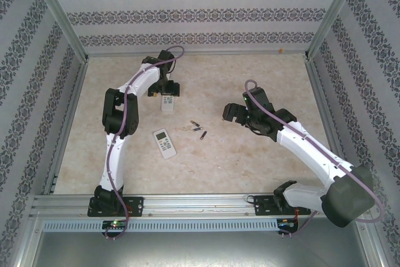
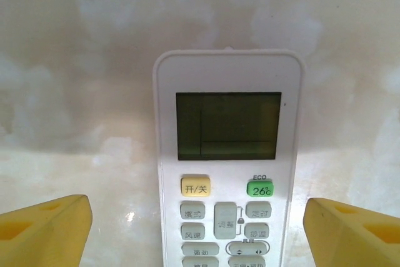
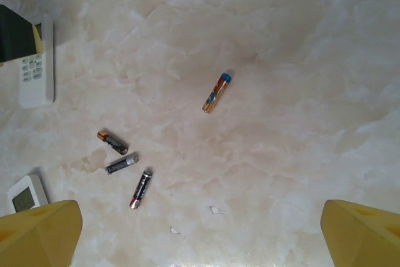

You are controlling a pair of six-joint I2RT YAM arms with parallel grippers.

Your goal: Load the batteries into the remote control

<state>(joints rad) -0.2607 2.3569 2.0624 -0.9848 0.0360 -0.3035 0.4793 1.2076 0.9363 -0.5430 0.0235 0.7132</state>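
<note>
The remote under my left gripper is lying on its battery cover. I will lift it by its screen end [image 2: 229, 107] before my right gripper opens that cover.
A white remote control [image 2: 228, 154] lies face up with its screen and buttons showing. My left gripper [image 2: 197, 232] is open, one yellow finger [image 2: 44, 229] on each side of it, over its button end [image 1: 167, 102]. A second white remote [image 1: 164, 142] lies nearer the front. Three dark batteries [image 3: 112, 142] [image 3: 121, 164] [image 3: 140, 189] lie loose together on the table [image 1: 199, 129]; a fourth, gold and blue [image 3: 217, 92], lies apart from them. My right gripper [image 3: 200, 232] [image 1: 234, 114] hovers open above the table, right of the batteries, holding nothing.
The marble-patterned table [image 1: 250, 154] is ringed by patterned walls and a metal frame [image 1: 187, 203] at the front. In the right wrist view, the first remote [image 3: 36, 60] shows at upper left and the second remote [image 3: 25, 193] at lower left. Small white chips [image 3: 215, 209] lie near the batteries.
</note>
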